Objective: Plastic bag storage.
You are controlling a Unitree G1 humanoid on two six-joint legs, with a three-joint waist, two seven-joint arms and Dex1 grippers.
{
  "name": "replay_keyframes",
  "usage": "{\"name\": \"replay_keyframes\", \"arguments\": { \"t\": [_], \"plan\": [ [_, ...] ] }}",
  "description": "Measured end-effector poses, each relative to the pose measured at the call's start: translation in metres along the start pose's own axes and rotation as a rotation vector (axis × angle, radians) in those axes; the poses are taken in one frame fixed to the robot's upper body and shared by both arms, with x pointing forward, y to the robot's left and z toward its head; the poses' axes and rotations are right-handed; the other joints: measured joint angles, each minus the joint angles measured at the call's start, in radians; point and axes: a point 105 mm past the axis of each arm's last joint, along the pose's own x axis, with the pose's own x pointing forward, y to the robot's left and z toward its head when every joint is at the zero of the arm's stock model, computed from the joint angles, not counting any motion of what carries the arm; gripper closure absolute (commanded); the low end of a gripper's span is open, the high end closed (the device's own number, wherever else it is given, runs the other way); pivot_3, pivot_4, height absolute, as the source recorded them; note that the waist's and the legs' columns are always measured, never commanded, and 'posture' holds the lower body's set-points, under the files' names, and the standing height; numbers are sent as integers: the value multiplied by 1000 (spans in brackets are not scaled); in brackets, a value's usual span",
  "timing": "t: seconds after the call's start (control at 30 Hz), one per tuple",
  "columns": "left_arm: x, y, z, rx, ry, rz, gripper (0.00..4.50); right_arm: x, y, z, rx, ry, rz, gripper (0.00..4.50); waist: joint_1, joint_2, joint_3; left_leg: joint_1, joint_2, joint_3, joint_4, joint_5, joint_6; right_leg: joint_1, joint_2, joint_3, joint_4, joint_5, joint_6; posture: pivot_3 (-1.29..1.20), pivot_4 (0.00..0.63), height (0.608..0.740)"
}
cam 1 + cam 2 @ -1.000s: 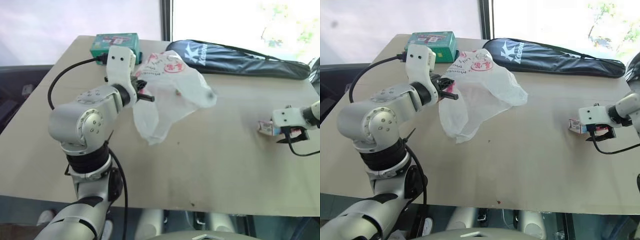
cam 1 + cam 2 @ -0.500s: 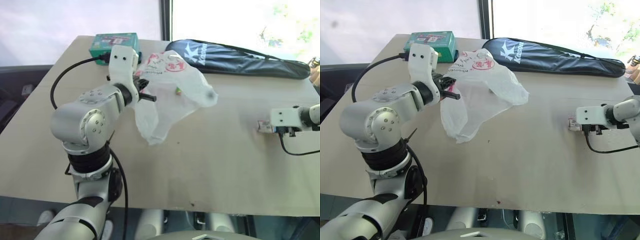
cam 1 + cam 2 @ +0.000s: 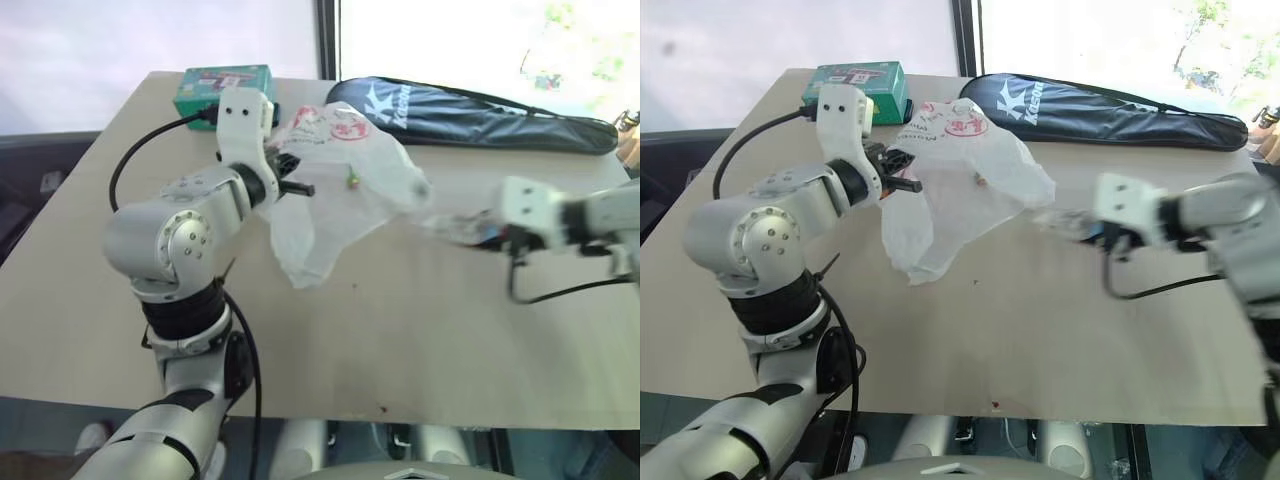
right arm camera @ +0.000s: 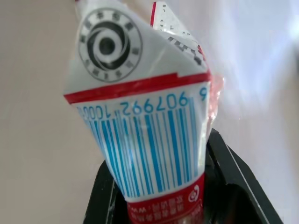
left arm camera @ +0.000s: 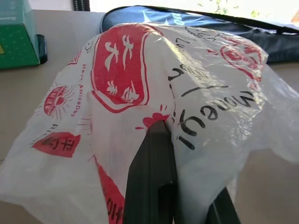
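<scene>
My right gripper will let go of the red-and-white packet inside the plastic bag (image 3: pixel 329 206), next to the small green thing.
The plastic bag (image 3: pixel 340 190) is translucent white with red logos and lies crumpled on the table, its edge held up. My left gripper (image 3: pixel 295 182) is shut on its upper edge; in the left wrist view a black finger (image 5: pixel 154 177) pinches the printed film (image 5: pixel 121 74). My right gripper (image 3: pixel 1080 225) hovers just right of the bag, blurred. It is shut on a small red-and-white packet (image 4: pixel 145 130) with a blue barcode, which stands between its black fingers (image 4: pixel 233 186).
A green box (image 3: pixel 222 88) stands at the far left corner of the tan table (image 3: pixel 400 340). A long black racket cover (image 3: pixel 470 112) lies along the far edge. The table's near edge runs below my arms.
My right arm has swung left across the table, carrying the small packet up off the surface to just beside the bag. The left gripper and the bag have stayed put.
</scene>
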Motion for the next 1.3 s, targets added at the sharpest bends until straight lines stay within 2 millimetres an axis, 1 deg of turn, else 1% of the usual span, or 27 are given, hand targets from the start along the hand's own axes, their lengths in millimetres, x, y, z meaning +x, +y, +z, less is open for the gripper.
{"name": "replay_keyframes", "arguments": {
  "t": [0.03,0.1,0.17,0.2,0.23,0.3,0.33,0.4,0.43,0.47,0.57,0.6,0.67,0.73,0.77,0.8,0.83,0.87,0.93,0.97,1.0,1.07,1.1,1.13,1.17,1.23,1.3],
  "plan": [
    [0,-2,2,-1,-1,-13,4500,12,4,6,45,-42,0,3343,1,0,0,-1,-2,0,0,0,0,-1,-1,0,1,0,0,0,150,740],
    [-1,-2,4,-6,-4,-22,4500,21,4,11,105,-57,-21,3343,6,0,0,-2,-4,-1,0,0,0,-2,-2,-1,1,0,0,0,150,740],
    [-3,1,5,-26,-3,-21,4500,32,-6,26,133,-109,-86,3343,2,0,1,-2,-5,0,0,0,0,-2,-2,0,1,0,1,0,150,740],
    [-3,0,4,-36,1,-38,4500,41,-11,36,143,-136,-112,3343,0,0,0,-1,-5,0,0,0,0,-2,-2,-1,1,0,0,0,150,740],
    [-4,-4,5,-41,4,-67,4500,51,-15,44,156,-161,-136,3343,-2,0,0,-1,-4,0,0,0,0,-2,-1,-1,1,0,0,0,150,740],
    [-5,-15,5,-39,12,-130,4500,65,-19,49,187,-165,-155,3343,0,0,0,-1,-4,-1,-1,0,0,-2,3,-2,2,0,0,0,150,740],
    [-9,-18,8,-35,9,-159,4500,73,-25,43,228,-142,-182,3343,1,0,0,-2,-4,-1,-1,0,0,-2,3,-2,1,0,0,0,150,740],
    [-13,-16,12,-28,1,-167,4500,77,-31,33,266,-106,-212,3343,1,0,0,-2,-5,-1,-1,0,1,-2,3,-2,1,0,0,0,150,740],
    [-16,-14,13,-31,0,-175,4500,79,-37,23,298,-76,-243,3343,-1,0,0,-2,-5,0,-1,0,1,-2,2,-2,0,0,0,0,150,740],
    [-17,-13,13,-35,1,-179,4500,80,-39,20,310,-64,-254,3343,-1,0,0,-2,-5,0,-1,0,1,-2,2,-2,0,0,0,0,150,740],
    [-19,-21,13,-42,-2,-248,4500,84,-48,10,346,-25,-306,3343,-2,0,0,-2,-4,0,-2,0,1,-3,3,-1,1,0,0,0,150,740],
    [-20,-27,14,-40,-3,-291,4500,83,-55,6,341,-8,-344,3343,-2,0,0,-2,-4,0,-2,0,1,-3,4,-1,1,0,0,0,150,740],
    [-21,-31,14,-39,-7,-318,4500,82,-61,5,330,2,-379,3343,-3,0,0,-2,-4,0,-2,0,1,-3,4,0,1,0,0,0,150,740],
    [-21,-36,14,-44,-11,-342,4500,88,-65,11,339,-24,-391,3343,-7,0,0,-2,-4,0,-2,0,1,-3,4,0,1,0,0,0,150,740],
    [-21,-38,14,-52,-14,-352,4500,95,-65,18,345,-56,-385,3343,-14,0,0,-1,-4,1,-2,0,0,-3,4,1,1,0,0,0,150,740],
    [-20,-41,14,-58,-14,-362,4500,105,-64,29,348,-102,-361,2697,-22,0,0,-1,-3,1,-2,0,0,-3,5,2,1,0,0,0,150,740],
    [-19,-44,14,-64,-15,-369,4500,114,-60,43,349,-157,-329,2317,-30,0,1,-1,-2,2,-3,0,0,-4,6,3,1,0,0,0,150,740],
    [-19,-44,14,-65,-15,-371,4500,117,-59,48,350,-173,-319,1891,-32,0,1,-1,-2,2,-3,0,0,-4,6,3,1,0,0,0,150,740],
    [-20,-42,17,-68,-28,-358,4500,126,-56,62,351,-229,-289,1188,-33,0,1,-1,-1,2,-4,0,0,-4,7,4,1,0,0,0,150,740],
    [-20,-39,19,-76,-37,-341,4500,131,-59,67,340,-249,-300,837,-31,0,0,-1,-2,2,-4,0,0,-4,6,3,1,0,0,0,150,740],
    [-20,-36,19,-85,-42,-327,4500,134,-61,70,327,-265,-324,665,-24,0,1,-1,-3,1,-4,0,0,-4,5,3,1,0,0,0,150,740],
    [-20,-37,19,-89,-42,-328,4500,130,-60,71,311,-276,-319,665,-21,0,0,-2,-5,1,-4,0,0,-4,3,3,0,0,0,0,150,740],
    [-19,-37,18,-89,-40,-330,4500,126,-58,71,299,-286,-308,376,-19,0,0,-2,-6,1,-4,0,1,-4,3,3,0,0,0,0,150,740],
    [-19,-37,17,-89,-39,-327,4500,117,-54,70,285,-295,-290,112,-18,0,0,-2,-6,0,-4,0,1,-4,3,3,0,0,0,0,150,740],
    [-18,-36,16,-90,-39,-318,4500,110,-53,67,281,-294,-283,15,-18,0,0,-2,-6,0,-4,0,1,-3,2,3,0,0,0,0,150,740],
    [-16,-32,13,-93,-40,-298,4500,85,-49,53,268,-272,-286,15,-13,0,0,-2,-6,0,-4,0,1,-4,2,3,0,0,0,0,150,740],
    [-13,-25,8,-109,-35,-263,4500,53,-45,37,264,-221,-312,15,-15,0,0,-2,-5,0,-5,0,1,-4,3,3,0,0,0,0,150,740]
  ]
}}
